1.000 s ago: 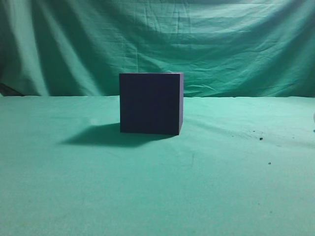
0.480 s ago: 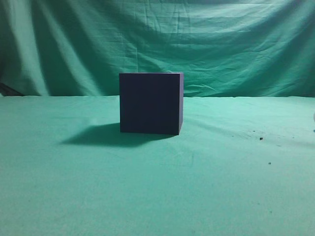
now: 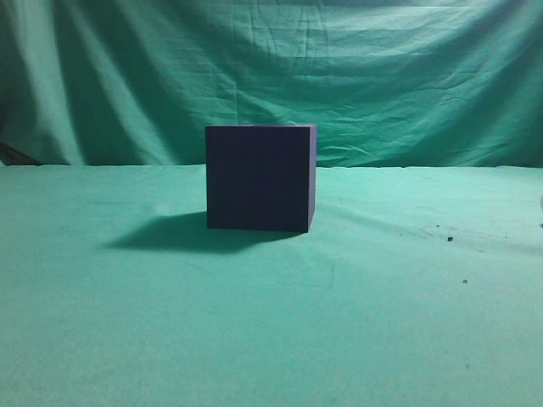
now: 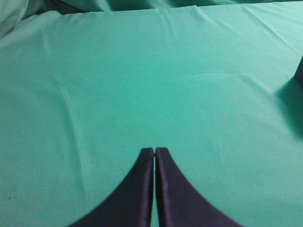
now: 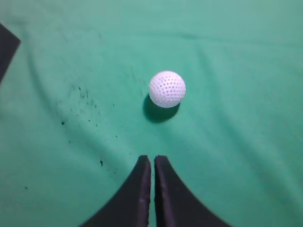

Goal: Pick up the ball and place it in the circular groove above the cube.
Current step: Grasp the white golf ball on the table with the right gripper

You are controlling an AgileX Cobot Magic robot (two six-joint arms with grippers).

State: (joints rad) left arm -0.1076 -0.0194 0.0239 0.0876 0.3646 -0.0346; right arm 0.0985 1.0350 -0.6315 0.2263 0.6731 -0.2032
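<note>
The white dimpled ball is next for my right gripper, which should go to it and close around the ball's middle (image 3: 541, 205) (image 5: 167, 89), with one finger on each side.
The dark navy cube (image 3: 260, 178) stands on the green cloth in the middle of the exterior view; its top groove is not visible from this height. A corner of the cube shows at the left edge of the right wrist view (image 5: 6, 47) and at the right edge of the left wrist view (image 4: 299, 71). The white dimpled ball (image 5: 167, 89) lies on the cloth in the right wrist view, a short way ahead of my right gripper (image 5: 152, 158), which is shut and empty. My left gripper (image 4: 155, 151) is shut and empty over bare cloth. Neither gripper shows in the exterior view.
Green cloth covers the table (image 3: 271, 322) and hangs as a backdrop (image 3: 271, 68). Small dark specks lie on the cloth at the right (image 3: 450, 239) and in the right wrist view (image 5: 80, 94). A sliver of something white sits at the exterior view's right edge (image 3: 540, 203).
</note>
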